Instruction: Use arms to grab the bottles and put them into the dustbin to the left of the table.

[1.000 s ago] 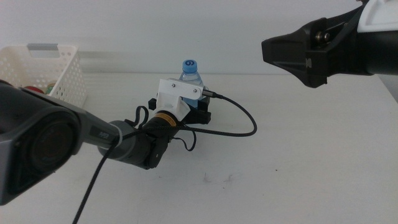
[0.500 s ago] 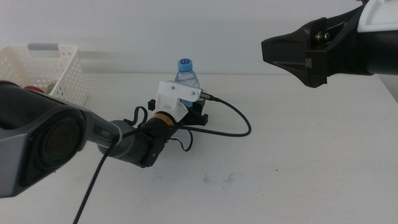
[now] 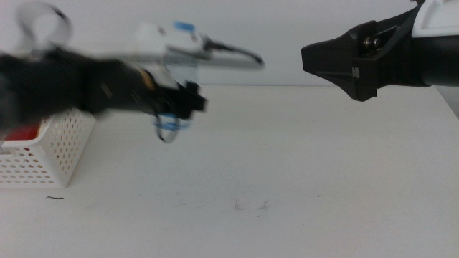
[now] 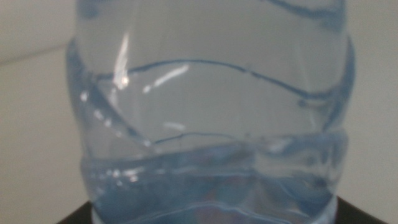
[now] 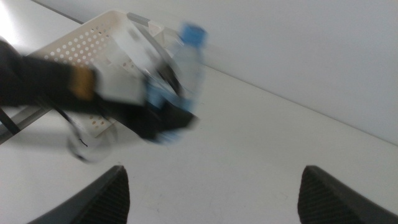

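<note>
Next, the left gripper releases the clear water bottle, which hangs above the table now, on top of the red thing inside the white dustbin point(image 3: 22, 122).
The clear water bottle point(image 3: 169, 129) with a blue cap hangs in the air above the table point(image 3: 323, 179), motion-blurred, with my left gripper point(image 3: 176, 107) shut on it, just right of the white perforated basket point(image 3: 50, 154). Its ribbed clear body point(image 4: 205, 124) fills the left wrist view, with the dark jaws only at the lower corners. The right wrist view shows the bottle point(image 5: 186, 59) beside the basket point(image 5: 87, 40). My right gripper point(image 3: 344, 61) hovers high at the right. It point(image 5: 212, 177) is open and holds nothing.
Something red point(image 3: 21, 134) lies inside the basket. A black cable point(image 3: 229, 51) trails from the left arm. Faint dark marks point(image 3: 251, 205) dot the tabletop in front.
My left gripper has lifted the water bottle off the table and swung it up and to the left, towards the basket. The right arm has stayed still.
</note>
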`<state>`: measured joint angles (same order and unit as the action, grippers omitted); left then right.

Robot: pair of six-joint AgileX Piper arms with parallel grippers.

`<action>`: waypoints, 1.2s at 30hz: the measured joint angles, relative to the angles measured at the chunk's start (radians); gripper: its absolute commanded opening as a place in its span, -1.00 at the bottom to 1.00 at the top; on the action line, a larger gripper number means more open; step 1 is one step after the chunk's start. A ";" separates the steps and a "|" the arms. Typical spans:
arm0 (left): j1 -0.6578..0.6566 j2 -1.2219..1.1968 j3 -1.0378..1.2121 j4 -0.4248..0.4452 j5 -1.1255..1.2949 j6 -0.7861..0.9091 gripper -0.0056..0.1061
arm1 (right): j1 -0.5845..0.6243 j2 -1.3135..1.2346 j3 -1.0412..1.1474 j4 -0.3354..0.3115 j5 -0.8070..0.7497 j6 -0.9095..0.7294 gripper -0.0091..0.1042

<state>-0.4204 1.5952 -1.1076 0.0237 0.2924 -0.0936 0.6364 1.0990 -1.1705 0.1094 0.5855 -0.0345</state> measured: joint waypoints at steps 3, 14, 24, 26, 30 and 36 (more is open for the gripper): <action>0.130 -0.077 -0.157 -0.132 0.348 0.183 -0.93 | 0.000 0.000 0.000 0.000 0.000 0.000 0.68; 0.634 0.004 -0.472 -0.218 0.725 0.443 -0.93 | 0.000 0.000 0.000 0.000 0.000 0.000 0.68; 0.666 0.202 -0.445 -0.196 0.724 0.384 -0.93 | 0.000 0.000 0.000 0.002 -0.002 0.000 0.68; 0.668 0.237 -0.441 -0.187 0.722 0.372 -0.92 | 0.000 0.000 0.000 0.002 -0.002 0.000 0.68; 0.668 0.296 -0.439 -0.171 0.708 0.347 -0.75 | 0.000 0.000 0.000 0.002 -0.002 0.000 0.68; 0.668 0.327 -0.437 -0.162 0.687 0.307 0.12 | 0.000 0.000 0.000 0.002 -0.002 0.000 0.68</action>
<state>0.2481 1.9223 -1.5448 -0.1385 0.9795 0.2132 0.6364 1.0990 -1.1705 0.1113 0.5835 -0.0345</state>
